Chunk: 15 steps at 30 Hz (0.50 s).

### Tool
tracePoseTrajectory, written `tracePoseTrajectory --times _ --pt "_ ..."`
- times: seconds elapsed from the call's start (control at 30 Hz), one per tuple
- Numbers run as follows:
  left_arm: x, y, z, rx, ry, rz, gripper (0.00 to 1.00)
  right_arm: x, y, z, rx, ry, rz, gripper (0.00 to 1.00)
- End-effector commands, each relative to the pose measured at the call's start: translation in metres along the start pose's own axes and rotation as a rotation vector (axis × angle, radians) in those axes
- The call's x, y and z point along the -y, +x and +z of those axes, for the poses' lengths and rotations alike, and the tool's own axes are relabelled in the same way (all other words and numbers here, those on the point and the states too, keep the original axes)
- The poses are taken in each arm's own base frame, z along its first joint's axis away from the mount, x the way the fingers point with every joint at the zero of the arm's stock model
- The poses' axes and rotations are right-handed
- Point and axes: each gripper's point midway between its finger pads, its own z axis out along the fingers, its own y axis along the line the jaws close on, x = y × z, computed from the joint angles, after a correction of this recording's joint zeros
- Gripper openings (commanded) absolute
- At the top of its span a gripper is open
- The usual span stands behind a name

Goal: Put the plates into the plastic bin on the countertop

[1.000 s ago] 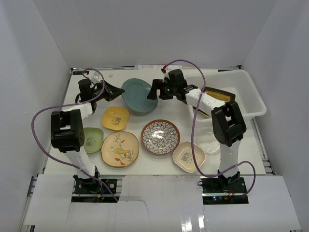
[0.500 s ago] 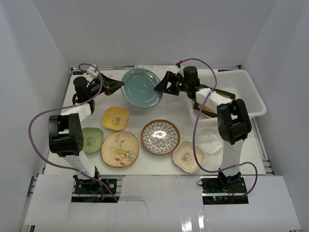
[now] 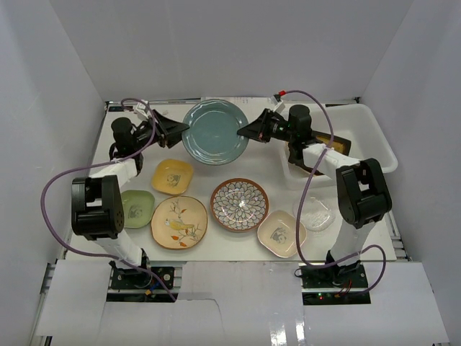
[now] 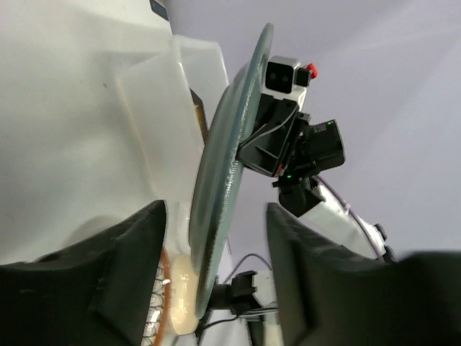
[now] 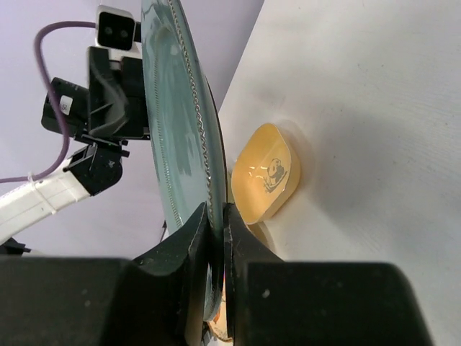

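Observation:
Next, I let go of the teal plate with my right gripper on top of the dark square plate [image 3: 322, 151] in the plastic bin.
A round teal plate [image 3: 215, 131] hangs tilted above the back of the countertop [image 3: 274, 164], between my two grippers. My right gripper [image 3: 245, 132] is shut on its right rim; in the right wrist view the jaws [image 5: 216, 216] pinch the plate [image 5: 169, 130] edge-on. My left gripper [image 3: 183, 130] stands open around the left rim. In the left wrist view the plate [image 4: 227, 166] stands between the spread fingers [image 4: 130, 274] without being pinched. The plastic bin [image 3: 376, 137] sits at the back right and holds a dark square plate [image 3: 335, 142] with a yellow centre.
On the countertop lie a yellow panda dish [image 3: 171, 176], a green dish [image 3: 137, 209], a tan bird plate [image 3: 178, 222], a flower-patterned plate [image 3: 239, 205], a cream panda dish [image 3: 282, 233] and a clear glass dish [image 3: 314, 214]. White walls enclose three sides.
The right gripper has closed on the teal plate's right rim and the left gripper has opened off its left rim. The plate has risen and shifted right.

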Motion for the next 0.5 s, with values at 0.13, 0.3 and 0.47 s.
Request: tracePoseTrajectory --times 0.13,0.3,0.47 --pt "-0.010 0.056 0.019 -0.090 -0.241 0.230 0.84 -0.058 -0.085 -0.098 0.302 -0.049 -0.096 0.08" --pt "-0.047 0.096 0.024 -0.169 -0.416 0.258 0.84 -0.033 -0.120 -0.194 0.474 0.084 -0.095 0.08" --pt "-0.071 0.119 0.036 -0.273 -0.583 0.386 0.84 0.031 -0.112 -0.266 0.585 0.366 -0.081 0.08"
